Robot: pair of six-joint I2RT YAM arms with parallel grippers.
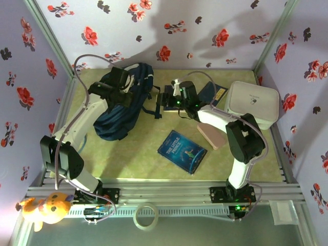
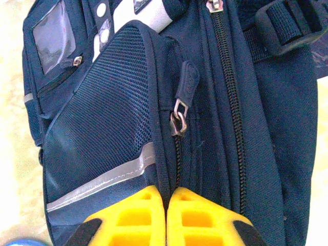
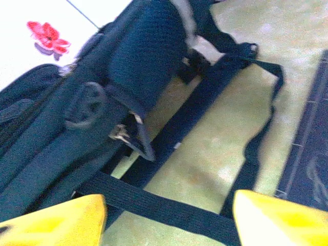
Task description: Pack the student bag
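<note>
Next, I move past the strap, which crosses my right gripper's open fingers short of the zipper pull, and pinch the zipper pull (image 3: 139, 137) by the buckle.
The student bag (image 1: 120, 110), navy with dark straps, lies at the back left of the green mat. My left gripper (image 1: 119, 78) is on top of it. In the left wrist view my left gripper (image 2: 167, 197) is shut on a fold of the bag (image 2: 102, 113) beside a zipper, just below the metal zipper pull (image 2: 180, 110). My right gripper (image 1: 166, 100) is to the right of the bag, over its loose straps. In the right wrist view my right gripper (image 3: 169, 205) is open, a black strap (image 3: 138, 197) running across the gap between its yellow fingers, with the bag (image 3: 61, 133) to the left.
A blue book (image 1: 182, 151) lies mid-mat, with a pink object (image 1: 211, 135) to its right. A white rounded box (image 1: 252, 104) stands at the back right and a dark flat notebook (image 1: 212, 94) next to it. A plush toy (image 1: 45, 207) and a tape roll (image 1: 145, 215) sit by the near rail.
</note>
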